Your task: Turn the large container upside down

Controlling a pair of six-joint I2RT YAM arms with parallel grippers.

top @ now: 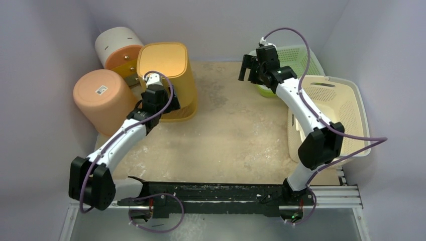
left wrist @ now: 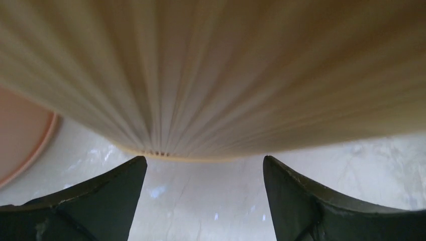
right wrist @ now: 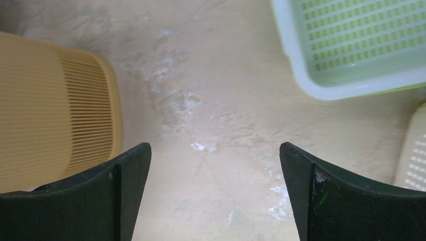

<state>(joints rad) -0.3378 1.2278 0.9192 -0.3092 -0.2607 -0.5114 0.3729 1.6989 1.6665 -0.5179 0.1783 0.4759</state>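
Next, I close my right gripper on the middle of the large container's side rim (top: 300,129) that faces the yellow-orange bin, so that I can lift the container and tip it.
The large container (top: 347,108) is a cream rectangular tub standing open side up at the right of the table. Its slotted corner shows at the right edge of the right wrist view (right wrist: 415,150). My right arm reaches over its left rim. My right gripper (top: 245,68) is open and empty, held above bare table left of the tub; in the right wrist view (right wrist: 215,165) only table lies between its fingers. My left gripper (top: 167,104) is open and empty, close against the side of the tall yellow-orange bin (top: 168,75); in the left wrist view (left wrist: 205,165) that ribbed side (left wrist: 211,75) fills the upper part of the frame, with table below.
A green basket with a white rim (top: 296,59) stands at the back right, behind the tub, also in the right wrist view (right wrist: 351,45). An upturned pink bucket (top: 100,98) and a cream-and-orange round bin on its side (top: 120,50) crowd the back left. Walls close in all round.
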